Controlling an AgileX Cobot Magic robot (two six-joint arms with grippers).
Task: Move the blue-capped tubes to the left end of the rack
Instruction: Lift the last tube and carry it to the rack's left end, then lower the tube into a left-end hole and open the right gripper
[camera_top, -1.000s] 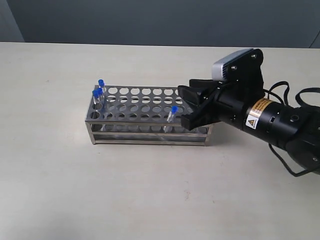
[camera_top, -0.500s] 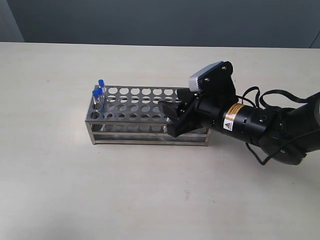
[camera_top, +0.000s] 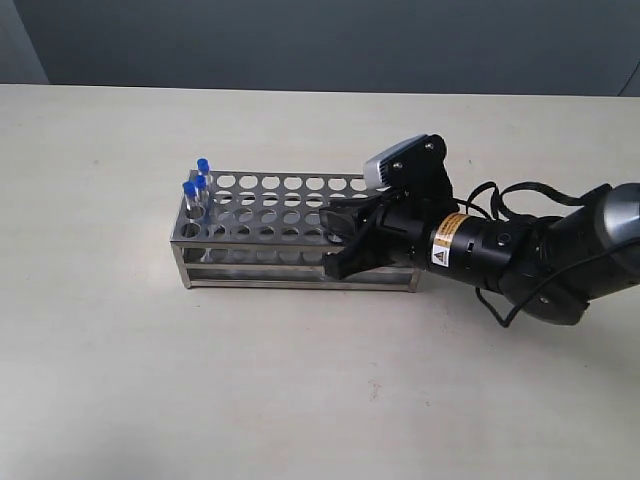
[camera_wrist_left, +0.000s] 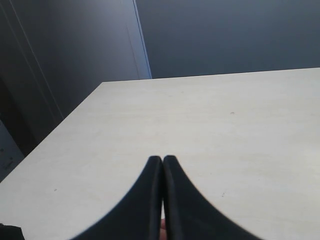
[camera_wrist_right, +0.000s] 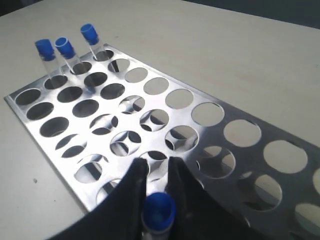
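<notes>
My right gripper is holding a blue-capped tube. It will let go of it in the rack's empty front corner hole (camera_top: 189, 230) (camera_wrist_right: 27, 96), next to the other blue-capped tubes.
The steel rack (camera_top: 270, 215) lies on the table, seen close up in the right wrist view (camera_wrist_right: 159, 102). Three blue-capped tubes (camera_top: 196, 180) stand in holes at its left end (camera_wrist_right: 64, 46). Over the rack's front right part, my right gripper (camera_top: 338, 242) has its fingers against both sides of a fourth blue-capped tube (camera_wrist_right: 159, 209), shut on it (camera_wrist_right: 157, 165). The exterior view hides that tube behind the gripper. My left gripper (camera_wrist_left: 162, 159) is shut on nothing above bare table and is out of the exterior view.
The rack's other holes stand empty. The right arm's black body and cables (camera_top: 520, 250) stretch off to the right of the rack. A dark wall (camera_top: 320, 40) backs the table's far edge.
The right gripper has moved left over the rack's front right part and narrowed from partly open onto the lone blue-capped tube, which it now covers in the exterior view.
</notes>
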